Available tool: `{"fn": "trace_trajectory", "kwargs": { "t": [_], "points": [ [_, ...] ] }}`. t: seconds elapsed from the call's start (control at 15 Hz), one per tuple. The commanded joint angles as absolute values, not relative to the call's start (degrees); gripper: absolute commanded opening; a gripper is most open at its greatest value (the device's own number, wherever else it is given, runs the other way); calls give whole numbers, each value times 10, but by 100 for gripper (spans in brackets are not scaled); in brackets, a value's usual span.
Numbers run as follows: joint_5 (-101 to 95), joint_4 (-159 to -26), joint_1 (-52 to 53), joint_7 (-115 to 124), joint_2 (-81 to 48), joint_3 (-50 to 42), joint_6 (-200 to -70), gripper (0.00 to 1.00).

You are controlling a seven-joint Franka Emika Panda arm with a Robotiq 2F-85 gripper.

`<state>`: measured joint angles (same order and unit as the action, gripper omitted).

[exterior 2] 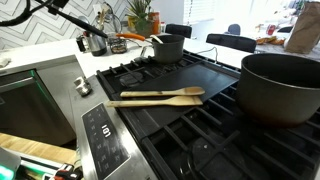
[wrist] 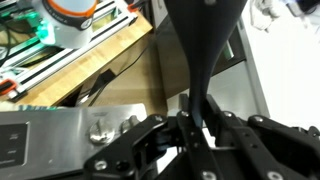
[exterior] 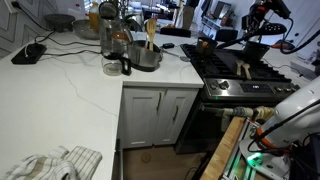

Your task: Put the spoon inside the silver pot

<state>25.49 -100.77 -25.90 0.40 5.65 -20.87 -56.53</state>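
Note:
Next, I let go of the dark utensil inside the silver pot (exterior: 155, 49), next to the upright wooden utensil.
Two light wooden utensils lie side by side on the black stove top (exterior 2: 215, 75). The upper one is the spoon (exterior 2: 165, 93), with its oval head to the right; it also shows in an exterior view (exterior: 243, 70). The silver pot (exterior: 146, 57) stands on the white counter beside the stove, with a wooden utensil (exterior: 150, 33) upright in it; it shows far back in an exterior view (exterior 2: 168, 47). My gripper (wrist: 200, 125) hangs high above the level of the stove, far from the pot. Its fingers are shut on a dark slim utensil (wrist: 200, 40) that widens away from the jaws.
A tall glass jug (exterior: 110, 36) and a small glass carafe (exterior: 112, 68) stand next to the pot. A large dark pot (exterior 2: 282, 85) sits on the stove's right burner. A cloth (exterior: 55, 163) lies at the counter's near corner. A wooden frame rail (exterior: 228, 145) stands before the oven.

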Motion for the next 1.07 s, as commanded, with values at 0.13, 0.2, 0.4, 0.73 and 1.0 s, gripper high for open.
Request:
{"fn": "trace_trajectory", "kwargs": {
  "t": [0.13, 0.2, 0.4, 0.73, 1.0],
  "points": [
    [372, -997, -228, 99, 47, -208, -531, 18],
    [399, -992, -223, 125, 41, -204, -528, 18],
    [417, -986, -218, 139, 27, -201, -525, 18],
    [475, -963, -217, 160, -5, -203, -524, 5],
    [655, -914, -189, 253, -70, -175, -525, 5]
  ]
}}
